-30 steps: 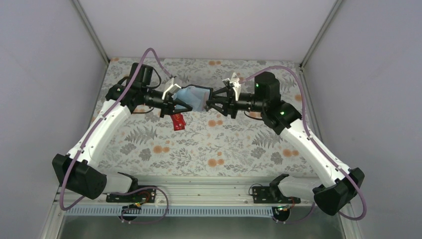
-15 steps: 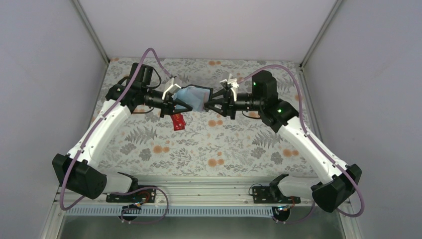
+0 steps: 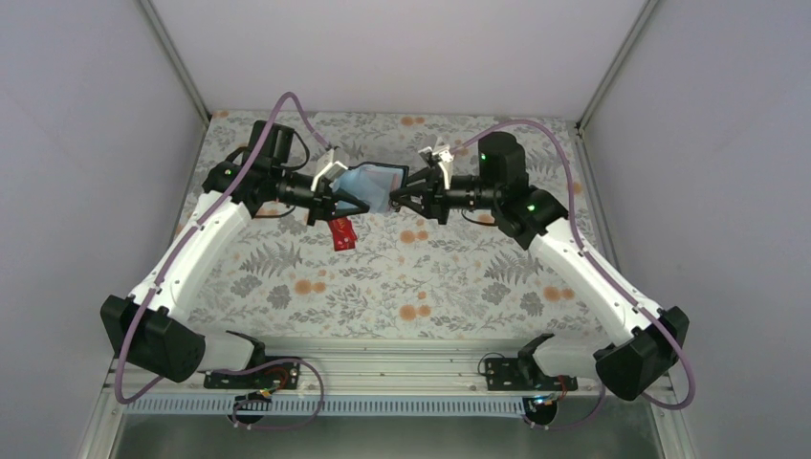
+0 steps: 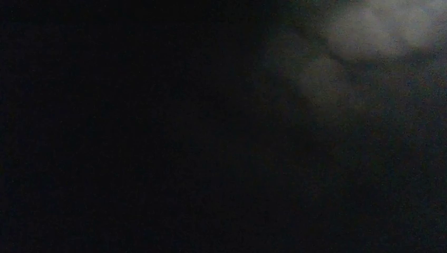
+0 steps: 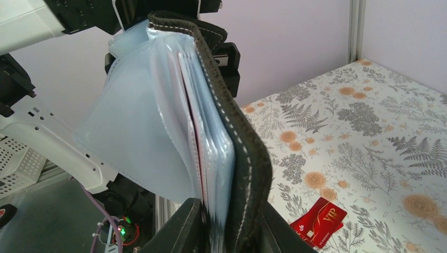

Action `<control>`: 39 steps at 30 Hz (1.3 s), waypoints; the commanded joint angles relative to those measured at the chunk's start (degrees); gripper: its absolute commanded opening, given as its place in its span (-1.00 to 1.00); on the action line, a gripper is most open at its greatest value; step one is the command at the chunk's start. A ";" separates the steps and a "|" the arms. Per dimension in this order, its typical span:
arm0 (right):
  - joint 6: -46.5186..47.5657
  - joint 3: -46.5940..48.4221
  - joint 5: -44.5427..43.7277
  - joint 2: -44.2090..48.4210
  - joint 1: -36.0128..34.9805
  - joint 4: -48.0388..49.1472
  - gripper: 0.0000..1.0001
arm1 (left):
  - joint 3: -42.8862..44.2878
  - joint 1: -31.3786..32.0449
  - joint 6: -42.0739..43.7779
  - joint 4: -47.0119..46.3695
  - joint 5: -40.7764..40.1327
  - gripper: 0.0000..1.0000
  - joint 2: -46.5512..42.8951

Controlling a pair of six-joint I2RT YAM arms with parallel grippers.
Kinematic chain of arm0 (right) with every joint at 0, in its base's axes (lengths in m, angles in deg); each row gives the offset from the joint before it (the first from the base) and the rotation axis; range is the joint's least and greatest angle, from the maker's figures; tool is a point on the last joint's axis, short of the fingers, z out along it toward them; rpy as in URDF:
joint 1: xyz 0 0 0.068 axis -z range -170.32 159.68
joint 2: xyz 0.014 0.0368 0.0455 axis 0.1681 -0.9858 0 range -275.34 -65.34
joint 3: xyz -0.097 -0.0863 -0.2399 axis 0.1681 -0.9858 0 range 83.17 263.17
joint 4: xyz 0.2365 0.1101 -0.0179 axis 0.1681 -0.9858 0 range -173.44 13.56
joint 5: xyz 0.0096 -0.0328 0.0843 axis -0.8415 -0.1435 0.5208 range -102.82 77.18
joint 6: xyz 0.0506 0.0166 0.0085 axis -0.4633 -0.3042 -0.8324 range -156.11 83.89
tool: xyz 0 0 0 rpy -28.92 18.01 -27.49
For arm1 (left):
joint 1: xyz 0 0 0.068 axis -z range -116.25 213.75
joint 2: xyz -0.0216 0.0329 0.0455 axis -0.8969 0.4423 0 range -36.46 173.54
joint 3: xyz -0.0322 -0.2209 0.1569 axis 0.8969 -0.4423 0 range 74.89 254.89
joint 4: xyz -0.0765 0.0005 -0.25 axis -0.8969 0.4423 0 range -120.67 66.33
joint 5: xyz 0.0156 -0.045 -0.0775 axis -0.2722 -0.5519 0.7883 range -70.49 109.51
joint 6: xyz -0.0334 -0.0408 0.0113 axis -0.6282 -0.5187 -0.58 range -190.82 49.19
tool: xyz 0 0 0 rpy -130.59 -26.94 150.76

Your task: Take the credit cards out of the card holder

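Observation:
My left gripper is surrounded by bulging blue sleeves, so it should open, back away and take the card holder's outer end (image 3: 342, 184) while my right gripper steadies it.
The card holder (image 3: 371, 185) is held open in the air, its light blue sleeves showing. My left gripper (image 3: 346, 198) is shut on its left side. My right gripper (image 3: 398, 194) grips its right edge. In the right wrist view the holder's black stitched cover (image 5: 248, 158) and blue sleeves sit between the jaws of my right gripper (image 5: 229, 224), with a thin red card edge (image 5: 193, 132) among the sleeves. Two red credit cards (image 3: 340, 232) lie stacked on the table under the holder; they also show in the right wrist view (image 5: 319, 221). The left wrist view is almost wholly dark.
The floral table cloth (image 3: 430, 277) spreads between grey side walls. An aluminium rail (image 3: 402, 368) with both arm bases runs along the near edge.
My right arm has moved left, and its jaws now close round the holder's right edge. The left arm, the holder and the red cards on the table have stayed still.

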 commanded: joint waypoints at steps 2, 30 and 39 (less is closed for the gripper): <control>-1.35 2.13 -1.90 -1.01 -0.20 1.52 -0.45 | 0.92 0.58 4.29 1.72 4.16 -0.95 -0.65; -17.36 8.81 -28.88 -8.08 -4.64 -6.11 -0.92 | 7.38 1.29 -4.80 -3.21 -25.65 1.00 0.65; -24.83 21.93 -69.81 -28.49 -5.46 -33.28 -0.92 | 6.07 1.30 -5.70 -4.80 -34.90 1.00 -0.78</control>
